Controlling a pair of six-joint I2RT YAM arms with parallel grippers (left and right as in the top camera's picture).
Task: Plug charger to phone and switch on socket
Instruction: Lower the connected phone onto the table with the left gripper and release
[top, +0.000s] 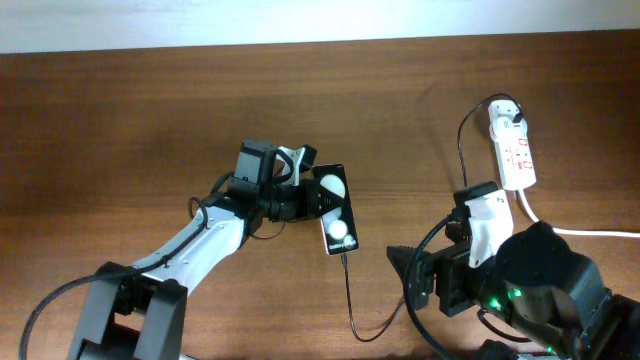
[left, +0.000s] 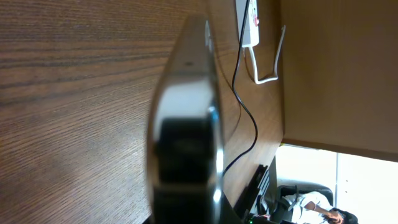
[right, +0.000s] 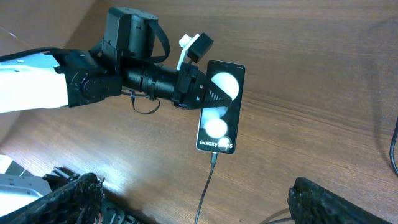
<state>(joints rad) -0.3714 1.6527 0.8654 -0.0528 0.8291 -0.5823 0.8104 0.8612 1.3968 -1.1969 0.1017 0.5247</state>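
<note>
The phone, now held above the table's middle, will be released by my left gripper flat on the brown table (top: 310, 213), just below that gripper's own fingertips.
The phone (top: 336, 212) is held above the table's middle, its glossy face showing round white reflections (right: 217, 127). My left gripper (top: 318, 195) is shut on the phone's left edge, one dark finger (right: 214, 95) lying over the screen. In the left wrist view the phone (left: 186, 118) fills the middle, seen edge-on and blurred. The charger's thin black cable (top: 349, 295) has its tip (right: 214, 158) in the phone's lower end, loops right, and ends in a plug (top: 513, 119) on the socket (top: 514, 150). My right gripper (top: 408, 278) stands open, right of the cable and apart from it.
The socket's thick white cord (top: 580, 231) runs off to the right edge. The socket (left: 249, 22) and cable (left: 244, 106) also show in the left wrist view. The table's far edge (top: 300, 42) borders a pale wall. My right fingers (right: 342, 202) hang high over the table (right: 205, 193).
</note>
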